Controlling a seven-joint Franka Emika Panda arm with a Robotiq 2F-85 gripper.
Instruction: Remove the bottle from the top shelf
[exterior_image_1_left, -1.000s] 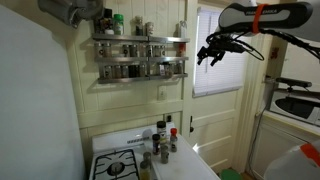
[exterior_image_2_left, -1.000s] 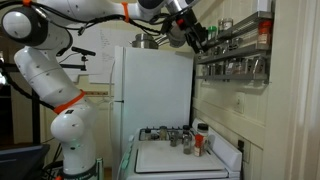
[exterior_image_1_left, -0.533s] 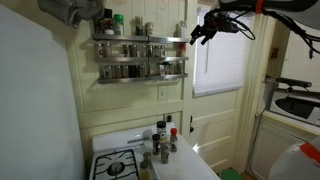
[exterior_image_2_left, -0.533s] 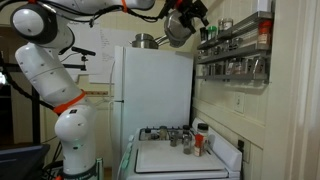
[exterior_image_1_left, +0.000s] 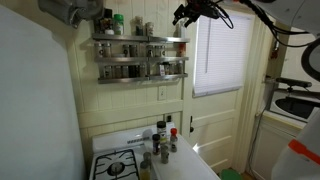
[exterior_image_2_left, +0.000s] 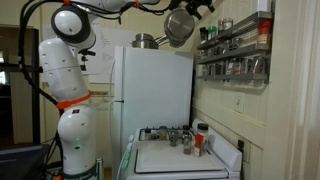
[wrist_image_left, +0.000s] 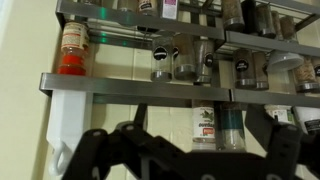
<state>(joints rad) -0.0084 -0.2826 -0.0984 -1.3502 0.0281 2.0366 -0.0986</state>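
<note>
Next, I close my gripper on the upper body of the pale bottle (exterior_image_1_left: 149, 26) (wrist_image_left: 203, 131) with the white label, which stands beside the dark bottle mid-way along the top shelf.
The silver wall spice rack shows in both exterior views. Its top shelf (exterior_image_1_left: 140, 40) (exterior_image_2_left: 240, 29) carries a few bottles: two tall ones (exterior_image_1_left: 118, 23) at the left end and a paler one (exterior_image_1_left: 147, 28) near the middle. My gripper (exterior_image_1_left: 186, 13) (exterior_image_2_left: 200, 8) is up near the ceiling, just off the rack's end and level with those bottles. It is open and holds nothing. In the wrist view my dark fingers (wrist_image_left: 190, 160) frame the rack; the highest bottles (wrist_image_left: 170, 8) show upside down in the frame's lower part.
The lower tiers hold several jars, among them a red-filled bottle (wrist_image_left: 72, 45) and a labelled jar (wrist_image_left: 205, 125). A steel pan (exterior_image_2_left: 180, 25) hangs close to the gripper. A window with blinds (exterior_image_1_left: 218, 55) is beside the rack. A stove (exterior_image_1_left: 125, 160) with bottles stands below.
The gripper has risen and moved sideways towards the rack's top end, from level with the middle tiers to near the ceiling. It has stayed open and empty.
</note>
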